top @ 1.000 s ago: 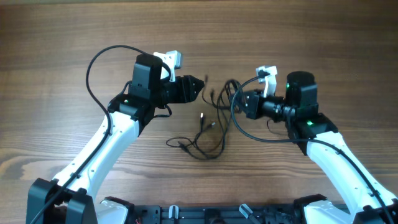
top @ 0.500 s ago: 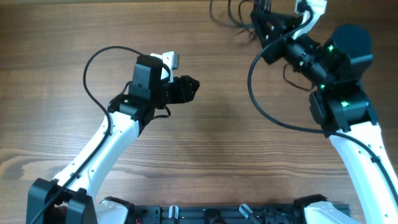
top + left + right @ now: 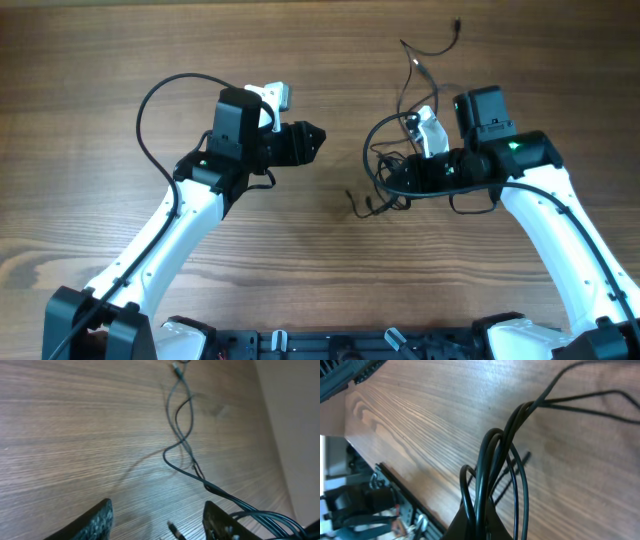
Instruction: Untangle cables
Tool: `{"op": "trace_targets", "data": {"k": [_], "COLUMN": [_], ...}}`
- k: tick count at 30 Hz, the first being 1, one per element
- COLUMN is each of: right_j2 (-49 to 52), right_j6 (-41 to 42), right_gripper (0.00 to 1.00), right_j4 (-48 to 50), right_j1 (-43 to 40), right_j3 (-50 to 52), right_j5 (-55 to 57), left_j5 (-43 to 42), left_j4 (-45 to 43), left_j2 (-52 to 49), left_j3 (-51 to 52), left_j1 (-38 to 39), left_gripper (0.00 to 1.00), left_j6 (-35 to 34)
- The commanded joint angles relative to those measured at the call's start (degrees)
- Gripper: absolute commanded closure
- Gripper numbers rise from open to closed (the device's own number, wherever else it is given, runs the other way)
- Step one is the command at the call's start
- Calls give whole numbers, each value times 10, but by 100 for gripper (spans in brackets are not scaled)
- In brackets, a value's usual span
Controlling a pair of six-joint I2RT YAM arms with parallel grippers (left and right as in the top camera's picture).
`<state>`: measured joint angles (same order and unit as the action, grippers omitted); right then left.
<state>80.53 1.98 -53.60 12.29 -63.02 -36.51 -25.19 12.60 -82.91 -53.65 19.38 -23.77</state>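
The cables sit bunched together in my right gripper's fingers, so next my left gripper takes the loops [image 3: 384, 164] beside that grip and pulls them away while it holds.
The cables [image 3: 408, 80] are thin black cords bunched in my right gripper [image 3: 396, 180], which is shut on them right of the table's middle. Loose strands trail from the grip toward the far edge, and a short end [image 3: 357, 206] lies on the wood to the left. In the right wrist view the bundle [image 3: 492, 455] rises out of the closed jaws of the right gripper [image 3: 477, 527]. My left gripper [image 3: 318, 138] stands open and empty, a short way left of the tangle. Its wrist view shows two twisted strands [image 3: 178, 420] ahead of its fingers [image 3: 97, 520] and a plug end [image 3: 175, 531] low between them.
Thicker black cables wired to the arms loop beside each wrist, one [image 3: 150, 110] at the left arm and one [image 3: 440, 195] under the right gripper. The wooden table [image 3: 120, 60] runs in all directions. A black rail [image 3: 330, 345] lines the near edge.
My right arm, shut on the cables, swung up toward the far edge and has come back down to the middle right. The cables still lie partly between the grippers. The left arm stayed put.
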Motion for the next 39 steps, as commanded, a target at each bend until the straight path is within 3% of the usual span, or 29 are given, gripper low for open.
{"op": "trace_targets", "data": {"k": [1,5,9,17,21,27,31,35,39], "right_j2": [-1,-1,-1,-1,-1,-1,-1,-1,-1], "right_j6": [-42,-70,-64,-14,47,57,59,61,61], "right_gripper": [96,96,96,96,96,96,96,95,91], "right_j4": [14,37,82,162,200,203,201,201,195], "right_j1": [1,1,1,1,1,1,1,1,1], "right_j3": [2,2,2,2,2,2,2,2,2], "right_j5": [-19,-93,-159,-299,-326,-386,-420,-419,-381], "left_j5": [-93,-226,-284,-282,-242,-242,-224,-216,-212], "left_j4": [-35,-77,-74,-46,-47,-74,-108,-118,-126], "left_j2": [10,0,0,0,0,0,0,0,0], "left_j3": [-6,-6,-6,-6,-6,-6,-6,-6,-6], "left_j1": [-2,3,4,18,26,26,26,26,24], "left_gripper": [36,32,31,32,32,32,46,84,92], "left_j6": [11,10,27,119,122,129,129,129,129]}}
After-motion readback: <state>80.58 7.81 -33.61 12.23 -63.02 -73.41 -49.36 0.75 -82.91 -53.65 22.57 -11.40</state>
